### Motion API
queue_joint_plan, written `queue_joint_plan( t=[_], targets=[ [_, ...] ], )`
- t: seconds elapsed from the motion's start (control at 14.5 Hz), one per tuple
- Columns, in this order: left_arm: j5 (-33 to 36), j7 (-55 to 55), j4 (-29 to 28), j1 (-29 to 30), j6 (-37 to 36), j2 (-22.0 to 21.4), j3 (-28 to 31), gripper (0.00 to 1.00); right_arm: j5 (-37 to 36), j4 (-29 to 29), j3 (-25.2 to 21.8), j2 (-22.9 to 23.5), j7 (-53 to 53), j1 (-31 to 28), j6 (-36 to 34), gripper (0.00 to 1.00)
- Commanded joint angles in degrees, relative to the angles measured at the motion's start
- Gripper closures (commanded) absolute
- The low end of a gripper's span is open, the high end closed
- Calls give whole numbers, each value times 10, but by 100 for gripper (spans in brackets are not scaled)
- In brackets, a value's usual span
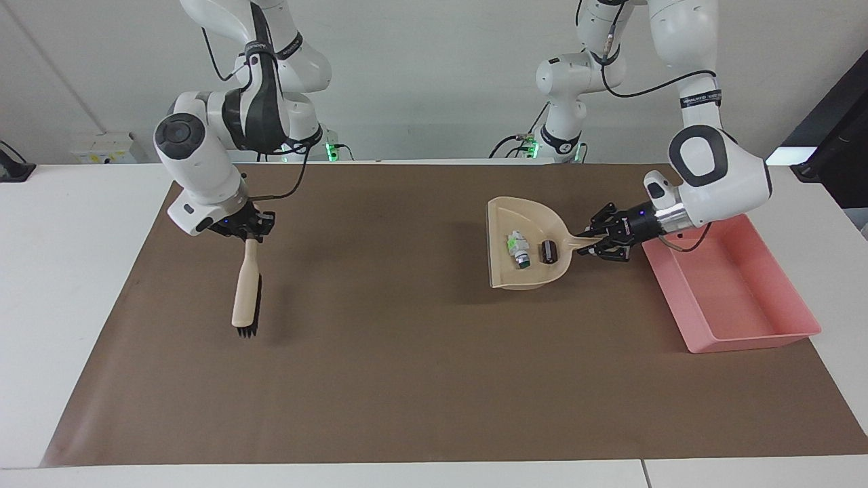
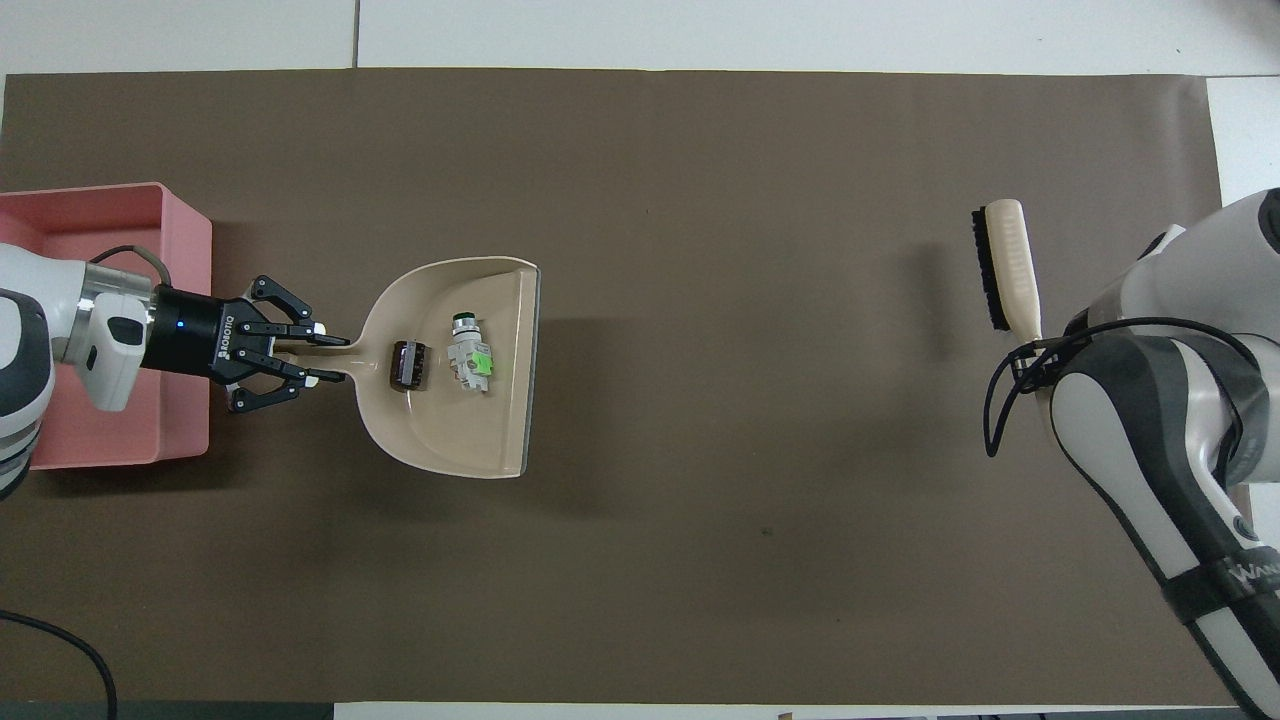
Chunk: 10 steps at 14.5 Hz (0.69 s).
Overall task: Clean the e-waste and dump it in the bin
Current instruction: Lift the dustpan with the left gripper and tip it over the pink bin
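Next, I set the beige brush down with my right gripper on the brown mat (image 2: 1087, 384), near its edge opposite the pink bin. The brush now hangs over the mat.
My left gripper (image 1: 587, 242) (image 2: 325, 355) is shut on the handle of the beige dustpan (image 1: 525, 220) (image 2: 465, 440). The pan hangs above the brown mat, beside the pink bin (image 1: 725, 288) (image 2: 185, 240). Both pieces of e-waste lie in the pan: a white cylinder with a green end (image 1: 518, 248) (image 2: 468, 350) and a black block (image 1: 548, 251) (image 2: 407, 364) closer to the handle. My right gripper (image 1: 249, 232) is shut on the handle of a beige brush (image 1: 246, 291) (image 2: 1006, 262), which is held about level over the mat at the right arm's end, bristles facing sideways.
The brown mat (image 1: 380, 352) (image 2: 700, 200) covers most of the white table. The bin sits at the mat's edge at the left arm's end. A black cable (image 2: 60, 640) trails by the left arm's base.
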Motion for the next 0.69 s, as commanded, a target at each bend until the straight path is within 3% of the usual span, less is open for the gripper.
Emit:
queue_joint_plan(
  t=[0.0, 0.28, 0.62],
  targets=[
    [-21, 19, 68, 37, -79, 31, 2, 100, -7, -50, 8, -25, -40, -49, 41, 100],
    [-10, 13, 186, 77, -163, 81, 23, 100, -7, -91, 8, -22, -73, -98, 94, 100],
    [25, 18, 303, 76, -253, 142, 141, 100, -7, -125, 8, -29, -79, -111, 115, 99]
  ],
)
